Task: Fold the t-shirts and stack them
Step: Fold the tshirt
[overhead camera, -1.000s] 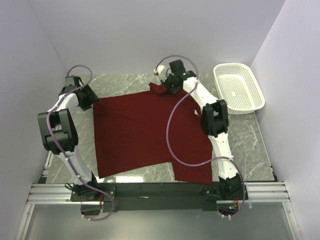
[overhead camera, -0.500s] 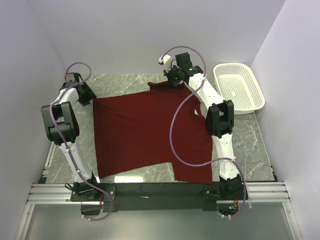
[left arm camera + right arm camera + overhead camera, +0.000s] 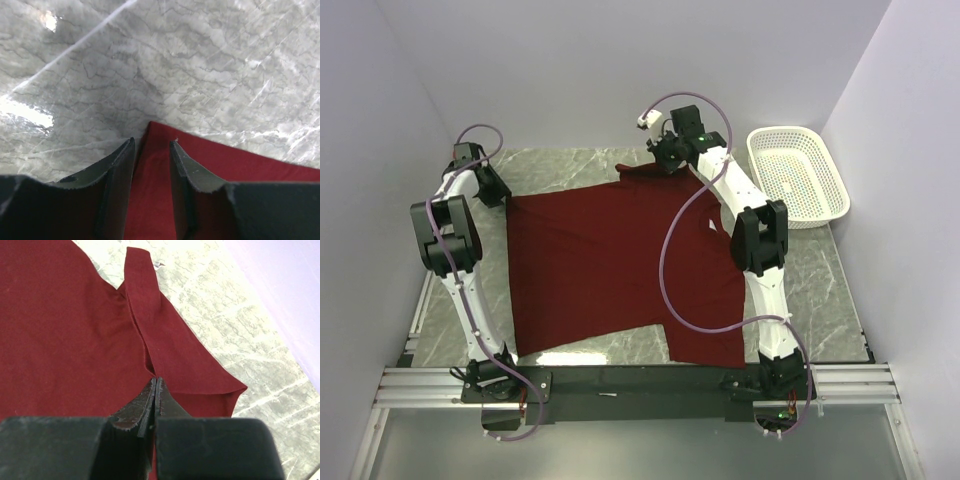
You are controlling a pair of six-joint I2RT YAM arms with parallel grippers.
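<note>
The maroon t-shirt's corner sits loose in the left gripper's open fingers, so next the left gripper pinches its very tip [image 3: 153, 126] before the right gripper pulls the folded sleeve.
The maroon t-shirt [image 3: 610, 260] lies spread flat on the marble table [image 3: 820, 290], with a small white label [image 3: 710, 227] near its right side. My left gripper [image 3: 492, 188] is at the shirt's far left corner. In the left wrist view its jaws [image 3: 151, 142] stand apart with the shirt corner [image 3: 225, 160] lying between them. My right gripper [image 3: 663, 160] is at the shirt's far edge by a folded sleeve. In the right wrist view it [image 3: 156, 379] is shut, pinching a ridge of the maroon cloth [image 3: 65, 330].
A white perforated basket [image 3: 796, 178] stands at the far right of the table. Lilac walls close in the left, back and right sides. Bare marble shows along the far edge and at the right of the shirt.
My right gripper has moved up a little with the cloth. My left arm has shifted toward the far left corner, and the shirt's left corner lies slack.
</note>
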